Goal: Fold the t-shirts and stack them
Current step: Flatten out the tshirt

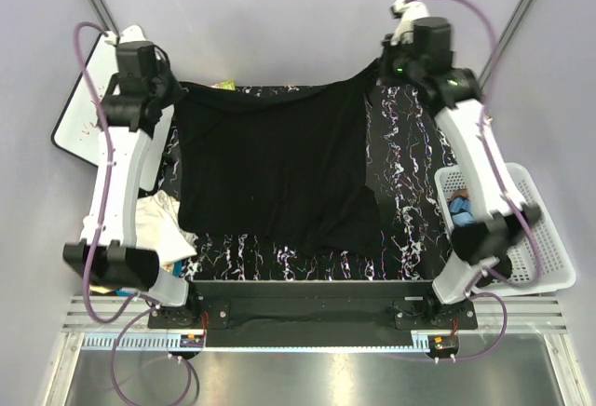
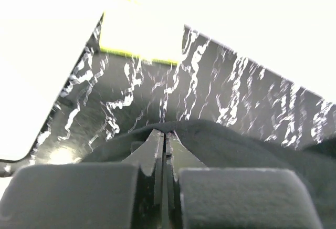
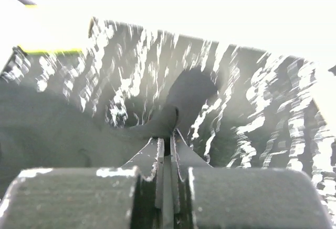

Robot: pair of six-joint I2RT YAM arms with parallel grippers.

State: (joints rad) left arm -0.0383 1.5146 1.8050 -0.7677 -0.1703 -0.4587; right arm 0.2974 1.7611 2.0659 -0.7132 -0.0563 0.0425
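Note:
I will release the black t-shirt's corner, now lifted high, on the marbled table (image 1: 323,136) with my right gripper, well short of the table's far edge.
A plain black t-shirt (image 1: 279,169) lies spread over the black marbled table (image 1: 410,229). Its far edge is stretched between my two grippers at the back. My left gripper (image 1: 180,89) is shut on the shirt's far left corner; the left wrist view shows its jaws (image 2: 165,130) pinched on black cloth (image 2: 236,145). My right gripper (image 1: 382,69) is shut on the far right corner, lifted high; in the right wrist view (image 3: 169,134) a bunched fold of black cloth (image 3: 157,126) sits between the jaws. A white t-shirt (image 1: 163,229) lies crumpled at the table's left edge.
A white slatted basket (image 1: 545,238) stands at the right with blue cloth (image 1: 459,209) inside. A whiteboard (image 1: 79,122) leans at the far left. A yellow-edged item (image 1: 222,84) lies at the table's back edge, also in the left wrist view (image 2: 137,32).

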